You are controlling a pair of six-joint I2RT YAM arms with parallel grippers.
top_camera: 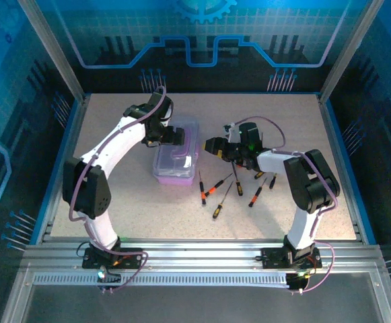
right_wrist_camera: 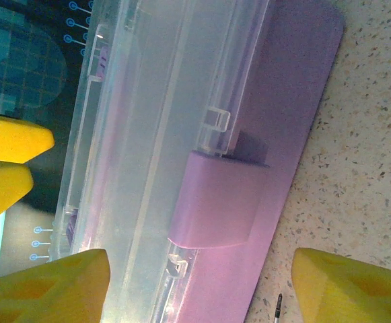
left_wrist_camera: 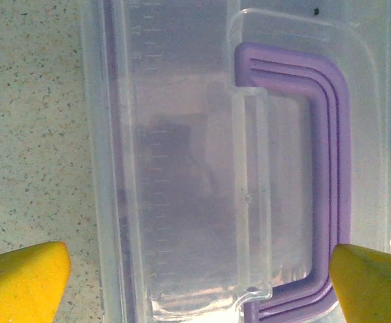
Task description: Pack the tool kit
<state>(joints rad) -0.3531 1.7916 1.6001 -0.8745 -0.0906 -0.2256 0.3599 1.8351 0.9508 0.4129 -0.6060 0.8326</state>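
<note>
My left gripper's finger sits over the purple handle, so next I grip the lid's clear strip [left_wrist_camera: 188, 208] beside the handle while my right gripper works the latch.
The tool kit's purple case [top_camera: 176, 161] lies mid-table with its clear lid down. My left gripper [top_camera: 170, 136] hovers over its far end, open. In the left wrist view the clear lid [left_wrist_camera: 182, 168] and purple handle [left_wrist_camera: 326, 168] lie below the left gripper [left_wrist_camera: 198, 289], whose yellow fingertips [left_wrist_camera: 20, 282] stand wide apart, holding nothing. My right gripper [top_camera: 210, 146] faces the case's right side, open. In the right wrist view the purple latch [right_wrist_camera: 215, 198] sits ahead of the right gripper [right_wrist_camera: 198, 289]. Several screwdrivers [top_camera: 222, 200] lie loose on the table right of the case.
A screwdriver tip [right_wrist_camera: 278, 306] lies on the speckled table just beside the case's base. The left gripper's yellow fingers [right_wrist_camera: 10, 141] appear beyond the case in the right wrist view. Blue-lit enclosure walls [top_camera: 67, 74] ring the table.
</note>
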